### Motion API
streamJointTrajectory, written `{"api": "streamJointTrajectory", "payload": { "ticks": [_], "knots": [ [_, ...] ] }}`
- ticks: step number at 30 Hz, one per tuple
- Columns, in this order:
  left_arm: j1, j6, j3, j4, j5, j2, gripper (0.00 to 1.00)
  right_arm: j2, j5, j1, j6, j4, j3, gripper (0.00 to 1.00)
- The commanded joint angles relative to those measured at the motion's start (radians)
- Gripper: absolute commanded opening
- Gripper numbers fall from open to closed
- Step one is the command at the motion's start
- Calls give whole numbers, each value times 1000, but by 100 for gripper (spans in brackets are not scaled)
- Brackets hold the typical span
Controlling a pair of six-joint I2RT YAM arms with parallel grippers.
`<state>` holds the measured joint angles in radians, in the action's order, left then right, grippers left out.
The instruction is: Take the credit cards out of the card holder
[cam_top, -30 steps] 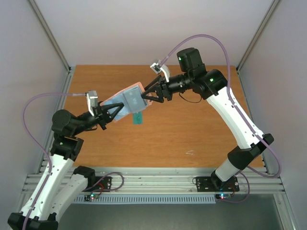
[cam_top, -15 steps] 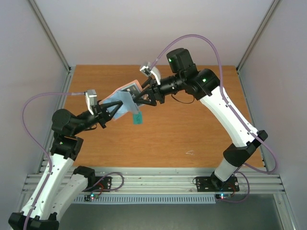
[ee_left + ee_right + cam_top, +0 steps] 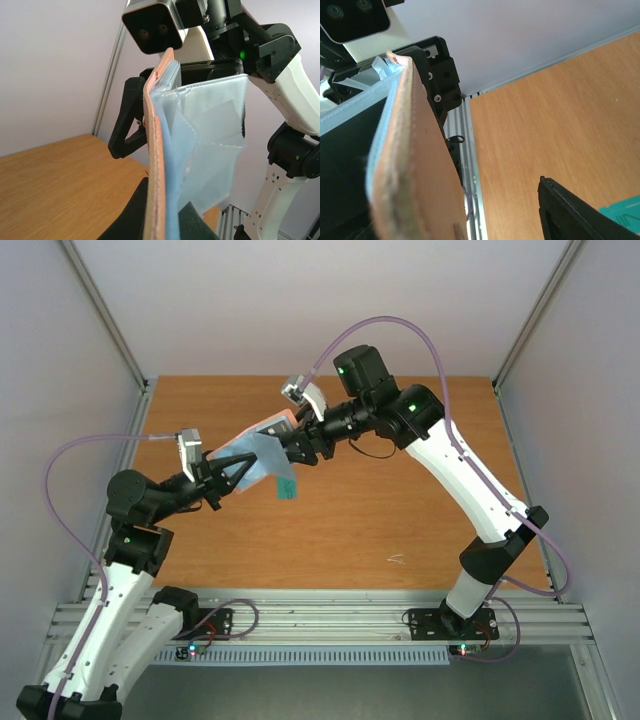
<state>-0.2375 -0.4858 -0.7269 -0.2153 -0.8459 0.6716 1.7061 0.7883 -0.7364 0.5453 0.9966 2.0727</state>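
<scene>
Next, my right gripper pinches the card holder's far end (image 3: 284, 419) while my left gripper opens to grip again, because the empty pale blue flap spreads over the dark card.
The card holder (image 3: 262, 448), pink outside and pale blue inside, hangs in the air over the table's left middle. My left gripper (image 3: 228, 474) is shut on its lower edge. In the left wrist view the card holder (image 3: 158, 165) stands edge-on between the left gripper (image 3: 162, 217), with a pale blue flap (image 3: 212, 140) spread to the right. My right gripper (image 3: 292, 447) is open around the holder's far end. In the right wrist view the card holder's pink side (image 3: 415, 165) fills the left, one finger (image 3: 575, 215) stands apart from it. A teal credit card (image 3: 286, 487) lies on the table.
The wooden table (image 3: 400, 510) has a metal frame rail (image 3: 320, 620) along its near edge and grey walls around it. A small pale scrap (image 3: 396, 559) lies near the front. The teal card (image 3: 620, 212) shows by the right finger.
My right gripper has moved left toward the left gripper and now reaches round the holder's far end. The holder has hardly turned, but a pale blue flap has lifted. The left arm has hardly moved.
</scene>
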Motion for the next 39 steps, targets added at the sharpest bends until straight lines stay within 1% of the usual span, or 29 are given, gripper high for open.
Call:
{"api": "streamJointTrajectory", "payload": {
  "ticks": [1, 5, 7, 11, 15, 17, 18, 20, 21, 24, 27, 30, 32, 35, 36, 39],
  "knots": [
    [-1, 12, 1, -84, 1, -15, 0, -1, -15, -6, 8, 14, 19, 68],
    [0, 16, 1, -74, 15, -18, 0, -23, 59, -7, 83, 67, 27, 76],
    [0, 23, 2, -70, 16, -18, 0, -42, 62, -7, 136, 106, 27, 78],
    [1, 26, 5, -71, 12, -22, 0, -50, 1, -6, 182, 173, 54, 79],
    [0, 26, 4, -70, 10, -21, 0, -45, 50, -6, 180, 185, 67, 78],
    [0, 26, 5, -68, 9, -24, 0, -45, 74, -6, 185, 188, 67, 75],
    [1, 26, 5, -66, 8, -26, 0, -44, 79, -6, 196, 194, 70, 71],
    [-1, 26, 5, -63, 8, -27, 0, -41, 73, -6, 200, 207, 76, 61],
    [0, 26, 4, -64, 8, -28, 0, -39, 76, -5, 205, 217, 83, 58],
    [0, 26, 4, -63, 7, -28, 0, -36, 87, -6, 224, 248, 108, 57],
    [0, 26, 6, -61, 6, -29, 0, -43, 104, -2, 244, 267, 126, 54],
    [0, 27, 6, -58, 3, -32, 0, -44, 115, 0, 255, 287, 137, 59],
    [0, 27, 5, -58, 3, -32, 0, -37, 115, 0, 247, 287, 139, 58],
    [-1, 29, 6, -55, 2, -34, 0, -30, 118, 1, 234, 277, 140, 55],
    [0, 29, 7, -55, 3, -33, 0, -30, 109, 0, 229, 267, 139, 52],
    [0, 27, 9, -55, 2, -34, 0, -34, 69, 1, 196, 220, 129, 40]
  ]
}}
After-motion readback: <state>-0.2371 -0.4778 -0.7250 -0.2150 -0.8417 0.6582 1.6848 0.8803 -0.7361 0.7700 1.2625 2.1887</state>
